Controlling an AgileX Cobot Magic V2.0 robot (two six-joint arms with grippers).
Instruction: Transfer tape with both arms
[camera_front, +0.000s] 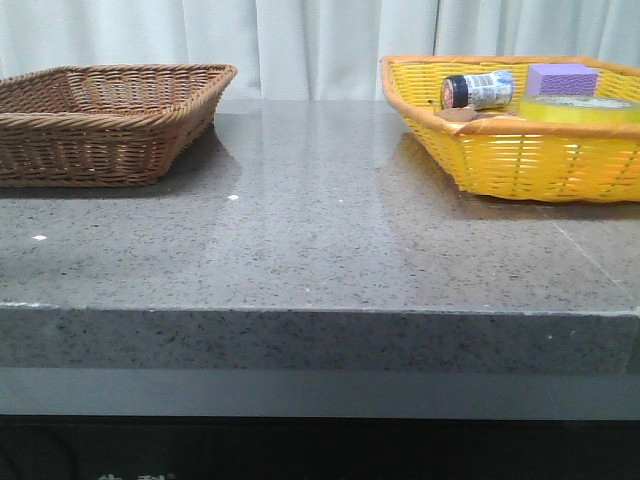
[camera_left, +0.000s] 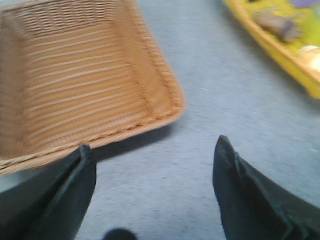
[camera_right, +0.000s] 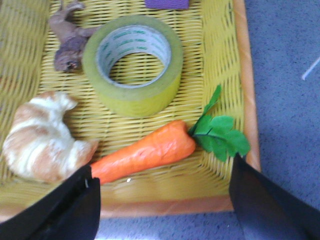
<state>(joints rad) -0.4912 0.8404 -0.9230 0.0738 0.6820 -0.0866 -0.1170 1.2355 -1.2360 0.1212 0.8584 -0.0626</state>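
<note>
My right gripper will grab the yellow tape roll by its side (camera_front: 631, 106) (camera_right: 173, 59) farthest from the black-capped jar, with one finger inside the tape roll's core.
The yellow tape roll (camera_right: 134, 64) with a white, green-lettered core lies flat in the yellow basket (camera_right: 244, 75). In the front view the tape (camera_front: 585, 108) shows at the far right of that basket (camera_front: 520, 160). My right gripper (camera_right: 161, 172) is open and empty, over the basket's near rim, short of the tape, with a carrot (camera_right: 145, 150) between. My left gripper (camera_left: 152, 152) is open and empty above the grey table, beside the brown basket (camera_left: 75, 80). Neither arm shows in the front view.
The yellow basket also holds a croissant (camera_right: 42, 137), a brown root-like piece (camera_right: 70, 37), a purple block (camera_front: 562, 78) and a black-capped jar (camera_front: 478, 90). The empty brown wicker basket (camera_front: 100, 115) stands at the table's back left. The grey stone table (camera_front: 320, 240) lies between.
</note>
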